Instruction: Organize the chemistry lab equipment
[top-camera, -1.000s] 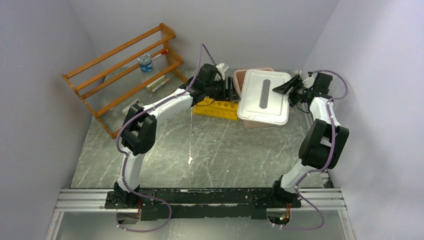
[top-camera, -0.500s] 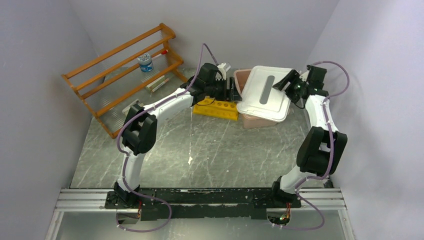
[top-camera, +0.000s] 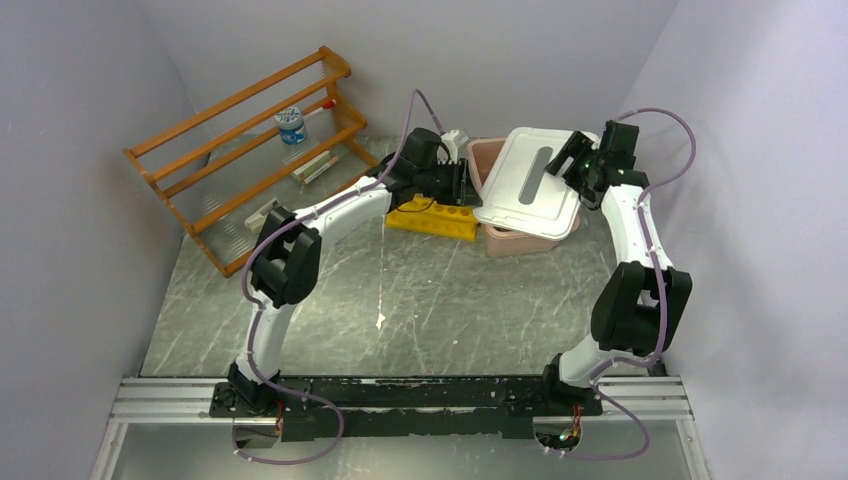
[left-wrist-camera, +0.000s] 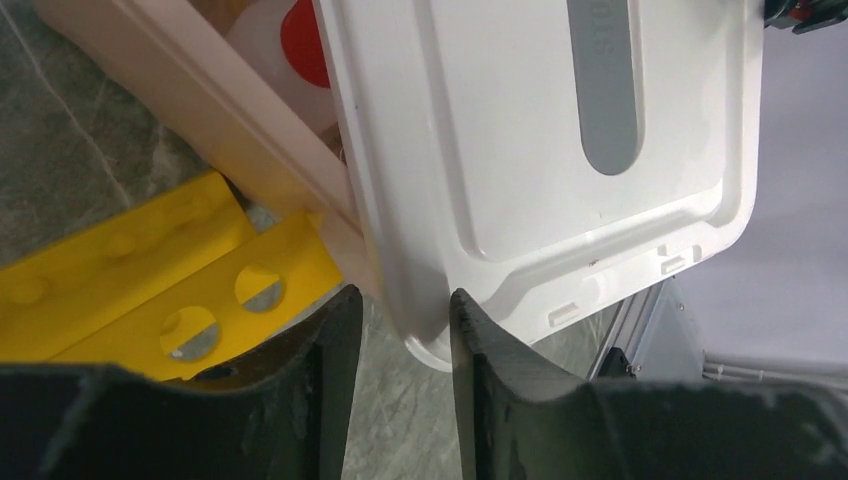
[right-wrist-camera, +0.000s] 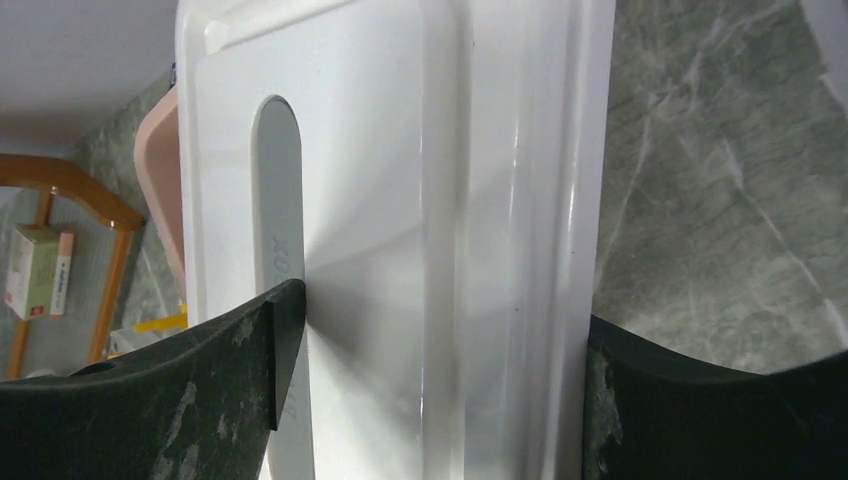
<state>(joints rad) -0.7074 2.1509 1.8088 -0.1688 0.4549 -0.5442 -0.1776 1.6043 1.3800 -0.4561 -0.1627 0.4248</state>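
The white lid sits crooked on the pink bin. My left gripper needs to regrip the lid's corner (top-camera: 486, 214) beside the rack before my right gripper turns the lid straight.
A white lid (top-camera: 530, 185) lies askew and tilted on the pink bin (top-camera: 520, 243). My left gripper (top-camera: 462, 185) is at the bin's left side. In the left wrist view its jaws (left-wrist-camera: 400, 310) stand narrow around the lid's corner (left-wrist-camera: 430, 345), with a gap still showing beside the left finger. A red-capped squeeze bottle (left-wrist-camera: 305, 40) shows inside the bin (left-wrist-camera: 200, 90). My right gripper (top-camera: 572, 165) is open at the lid's right edge. In the right wrist view its fingers (right-wrist-camera: 440, 320) straddle the lid's rim (right-wrist-camera: 540, 200).
A yellow tube rack (top-camera: 435, 217) sits left of the bin, under my left wrist. A wooden shelf (top-camera: 250, 140) at the back left carries a blue-capped jar (top-camera: 291, 124) and a small box (top-camera: 315, 165). Walls close in on both sides.
The right arm rose and swung back over the lid's right edge, and its jaws widened. The lid shifted back and tilted. The left jaws narrowed around the lid's corner.
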